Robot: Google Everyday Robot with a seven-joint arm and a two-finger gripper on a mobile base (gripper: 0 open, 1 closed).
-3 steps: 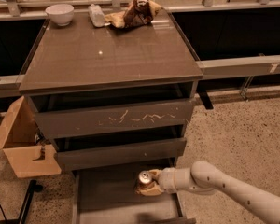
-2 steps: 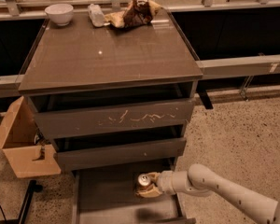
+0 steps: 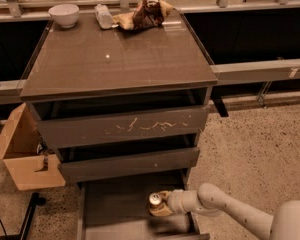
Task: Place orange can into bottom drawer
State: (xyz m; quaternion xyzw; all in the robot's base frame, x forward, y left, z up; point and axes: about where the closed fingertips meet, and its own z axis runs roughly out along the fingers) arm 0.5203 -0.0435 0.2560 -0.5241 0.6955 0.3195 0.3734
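Note:
Next, I let go of the orange can, now upright inside the open bottom drawer, with my gripper on the bottom drawer's grey-brown bottom (image 3: 156, 217), toward the side of the drawer closest to my white arm.
The orange can (image 3: 155, 201) stands upright, silver top up, inside the open bottom drawer (image 3: 115, 204) of the three-drawer cabinet, near the drawer's right side. My gripper (image 3: 160, 207) reaches in from the lower right on a white arm and is shut on the can, its tan fingers (image 3: 163, 211) wrapped around the can's lower body. The drawer is pulled out toward me and its flat grey-brown floor shows to the left of the can.
Above are the plain drawer front (image 3: 130, 165) and the scratched drawer front (image 3: 125, 126). On the cabinet top (image 3: 115, 59) sit a white bowl (image 3: 64, 14), a clear bottle (image 3: 104, 16) and a brown snack bag (image 3: 145, 14). A cardboard box (image 3: 25, 154) stands at left.
The gripper and can have moved clearly lower inside the bottom drawer.

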